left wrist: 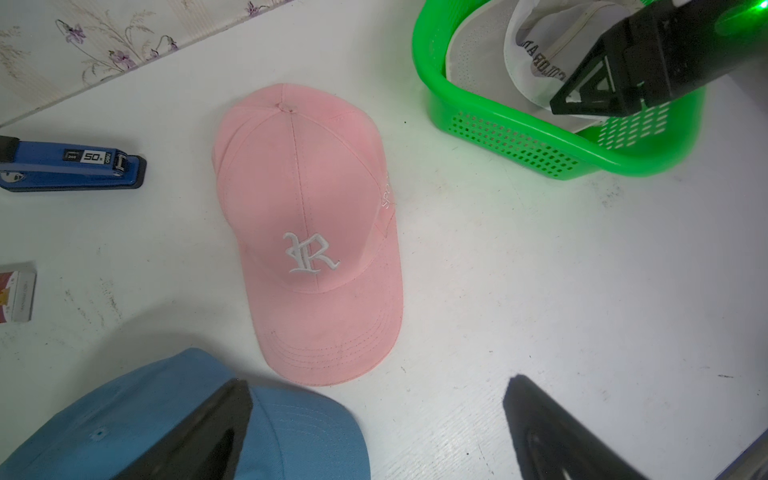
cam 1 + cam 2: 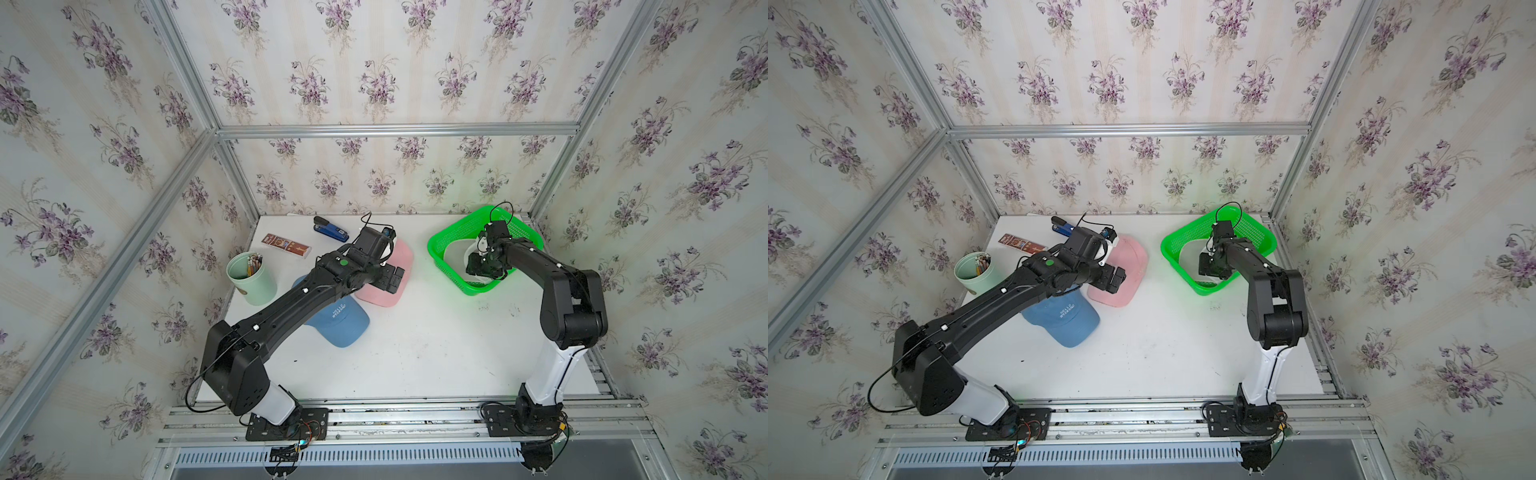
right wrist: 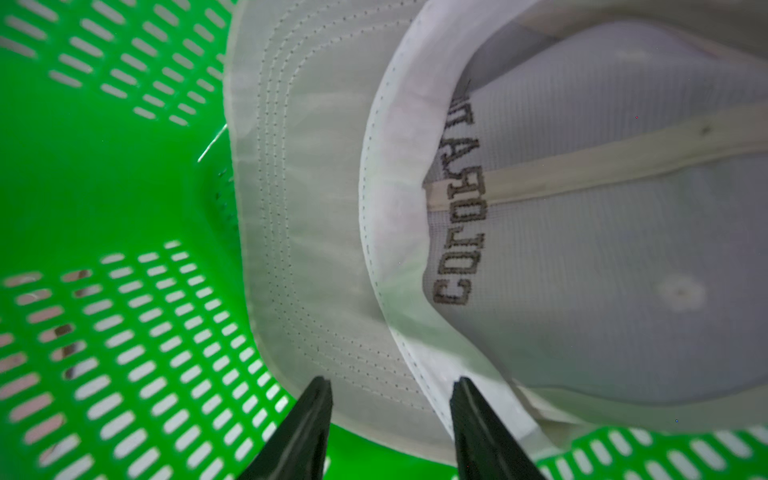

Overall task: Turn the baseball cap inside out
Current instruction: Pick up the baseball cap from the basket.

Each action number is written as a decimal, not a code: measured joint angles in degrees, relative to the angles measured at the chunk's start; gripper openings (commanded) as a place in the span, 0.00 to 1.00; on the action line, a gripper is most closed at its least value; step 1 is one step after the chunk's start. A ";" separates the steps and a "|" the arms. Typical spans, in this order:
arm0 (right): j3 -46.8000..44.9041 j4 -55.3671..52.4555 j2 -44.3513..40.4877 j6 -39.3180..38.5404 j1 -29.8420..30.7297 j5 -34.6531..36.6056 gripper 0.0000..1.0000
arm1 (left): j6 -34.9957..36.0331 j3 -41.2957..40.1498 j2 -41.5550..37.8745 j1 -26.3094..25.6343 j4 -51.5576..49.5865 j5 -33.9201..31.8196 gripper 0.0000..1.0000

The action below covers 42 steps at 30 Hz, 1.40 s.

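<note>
My left gripper is to take hold of the white cap next by its visor's outer edge (image 2: 450, 259) (image 1: 465, 83), once the cap has been lifted out of the green basket.
Three caps are in view. A pink cap (image 1: 307, 195) with a white "R" lies crown up on the table. A blue cap (image 2: 345, 324) lies in front of it, partly under my left arm. My left gripper (image 1: 376, 380) hovers wide open over the blue cap's brim (image 1: 299, 432) and bare table, just short of the pink brim, holding nothing. A white cap (image 3: 582, 249) lies in the green basket (image 2: 434, 245), its inner lining and reversed lettering facing up. My right gripper (image 3: 390, 384) is down inside the basket, jaws apart over the white brim and sweatband.
A blue stapler (image 2: 330, 229) and a flat printed box (image 2: 286, 244) lie at the back left. A mint cup of pencils (image 2: 251, 278) stands near the left edge. Papered walls close off the back and both sides.
</note>
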 measured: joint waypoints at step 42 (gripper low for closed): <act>4.00 8.63 8.09 8.61 0.04 3.52 0.51 | 0.81 -2.19 -1.81 1.51 0.00 0.00 0.99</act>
